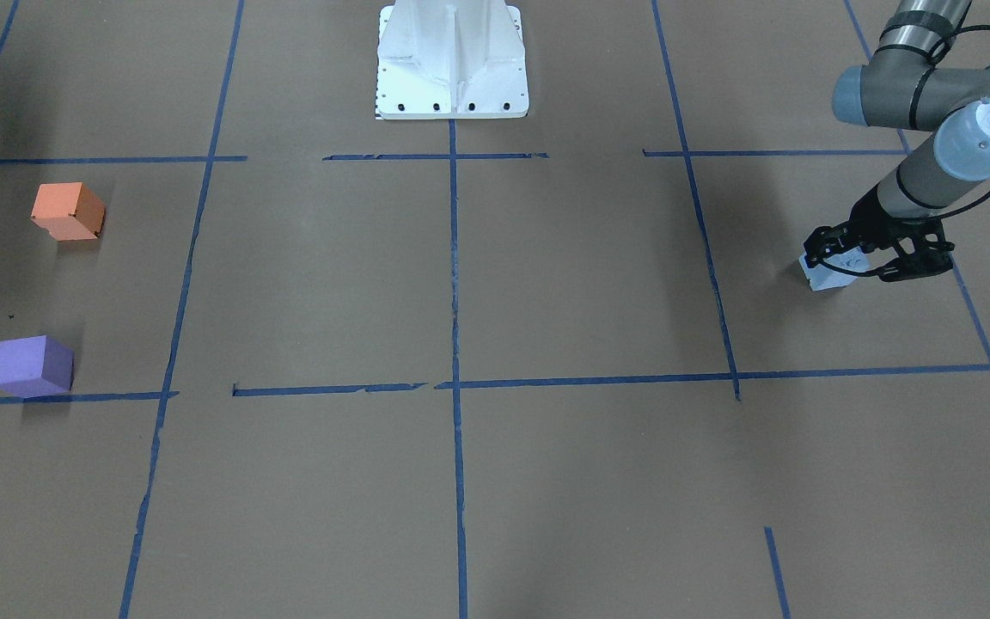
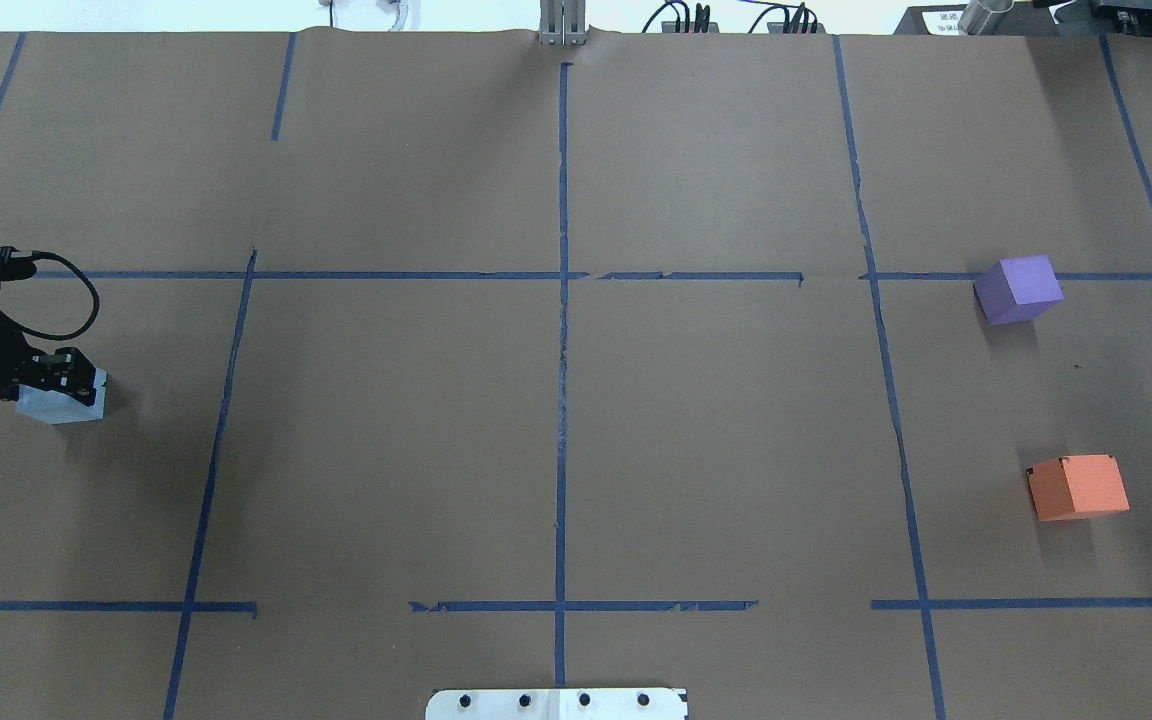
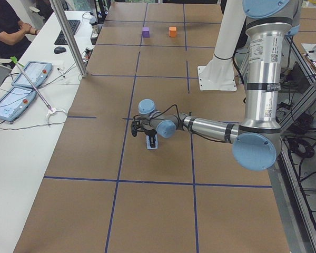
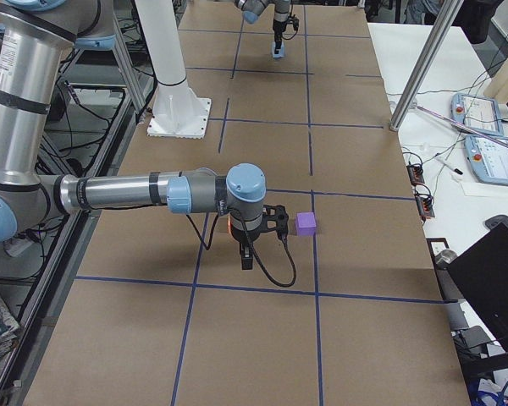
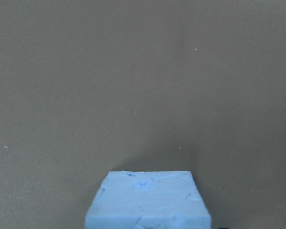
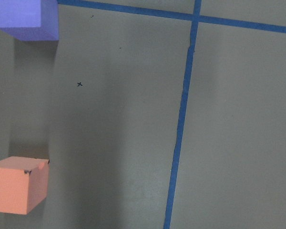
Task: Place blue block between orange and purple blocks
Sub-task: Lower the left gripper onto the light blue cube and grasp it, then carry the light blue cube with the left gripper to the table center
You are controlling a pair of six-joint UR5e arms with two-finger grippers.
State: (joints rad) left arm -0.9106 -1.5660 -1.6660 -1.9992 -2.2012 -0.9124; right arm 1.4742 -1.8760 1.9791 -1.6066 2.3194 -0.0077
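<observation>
Next, my left gripper grasps the blue block, now at or just above the paper, and carries it to the middle tape line [image 1: 451, 306] in front of the white base.
The blue block [image 1: 826, 275] sits at the table's left end, seen also in the overhead view [image 2: 61, 405] and filling the bottom of the left wrist view [image 5: 148, 200]. My left gripper [image 1: 839, 258] reaches down on it, fingers just starting to close around it, block at or just above the paper. The orange block [image 2: 1076, 487] and the purple block [image 2: 1018, 290] stand apart at the far right end, with bare paper between them. My right gripper [image 4: 246, 258] hangs off to the side of the orange block [image 6: 16, 186] and the purple block [image 4: 306, 223]; I cannot tell if it is open.
Blue tape lines [image 2: 561, 350] divide the brown paper into squares. The white robot base [image 1: 452, 60] stands at the table's mid edge. A side desk with tablets [image 3: 31, 79] and a metal pole [image 3: 68, 37] runs along the far side.
</observation>
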